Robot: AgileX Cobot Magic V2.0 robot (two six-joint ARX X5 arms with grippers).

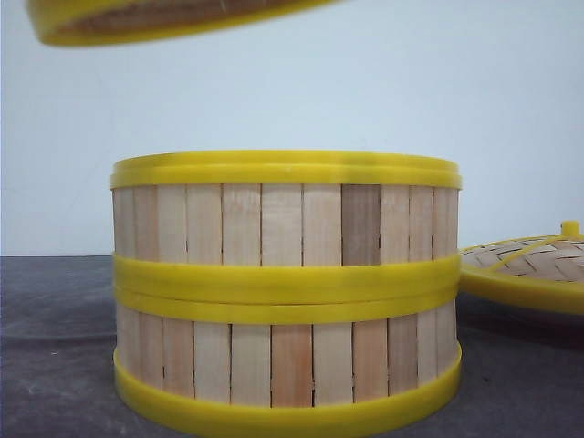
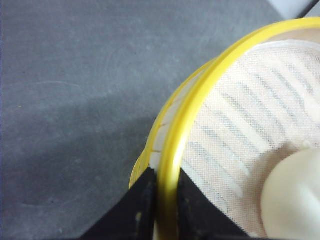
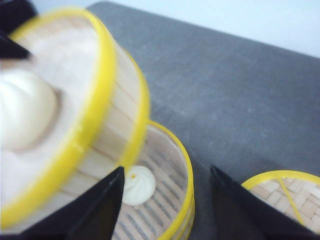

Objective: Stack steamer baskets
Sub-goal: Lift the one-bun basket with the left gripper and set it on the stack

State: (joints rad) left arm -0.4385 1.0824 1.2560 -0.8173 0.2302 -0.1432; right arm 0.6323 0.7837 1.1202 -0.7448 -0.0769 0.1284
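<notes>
The third steamer basket, now hanging in the air above the stack, will be let go by my left gripper, and it will sit squarely on the upper stacked basket's yellow top rim (image 1: pixel 285 164).
Two steamer baskets stand stacked mid-table, the upper one (image 1: pixel 283 224) on the lower one (image 1: pixel 283 365). A third steamer basket (image 1: pixel 155 23) hangs in the air above and left of the stack. My left gripper (image 2: pixel 166 172) is shut on its yellow rim (image 2: pixel 200 95), one finger inside and one outside. It has a white cloth lining and holds a white bun (image 2: pixel 295 195). In the right wrist view this lifted basket (image 3: pixel 95 100) is blurred and partly over the open stack (image 3: pixel 187 165), where another bun (image 3: pixel 137 185) lies. My right gripper (image 3: pixel 167 170) is open and holds nothing, above the stack's edge.
A flat woven lid (image 1: pixel 534 265) with a yellow rim and knob lies on the dark grey table (image 1: pixel 55 347) to the right of the stack, also seen as the lid (image 3: pixel 280 192) in the right wrist view. A white wall stands behind.
</notes>
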